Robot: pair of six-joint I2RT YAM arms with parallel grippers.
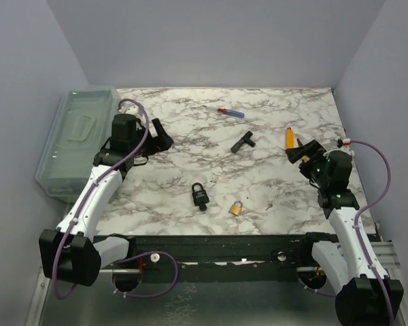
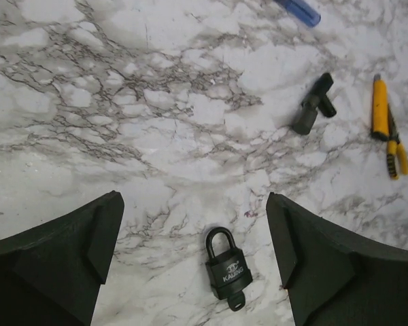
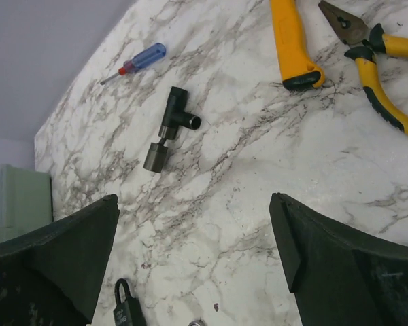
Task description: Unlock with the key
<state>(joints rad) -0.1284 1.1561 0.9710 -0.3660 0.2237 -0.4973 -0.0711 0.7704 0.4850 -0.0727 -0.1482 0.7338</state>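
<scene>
Next, I move my right gripper over to the small loose key [image 1: 269, 206] that is beside the brass padlock, and I need to close it there.
A black padlock [image 1: 200, 194] lies on the marble table near the front middle, with a black-headed key [image 1: 203, 206] stuck in its bottom. In the left wrist view the padlock [image 2: 226, 269] lies between and below the fingertips, key [image 2: 236, 301] pointing towards the camera. My left gripper [image 1: 160, 134] is open and empty, hovering at the back left, well away from the lock; it also shows in its own wrist view [image 2: 194, 217]. My right gripper [image 1: 302, 149] is open and empty at the right, and shows in the right wrist view [image 3: 194, 210]. The padlock [image 3: 126, 304] shows at that view's bottom edge.
A small brass padlock [image 1: 236, 208] lies right of the black one. A black T-shaped tool [image 1: 243, 142], a blue-handled screwdriver [image 1: 231, 113], and a yellow-handled tool [image 1: 289, 138] with pliers [image 3: 381, 61] lie further back. A clear plastic bin [image 1: 78, 139] stands at the left edge.
</scene>
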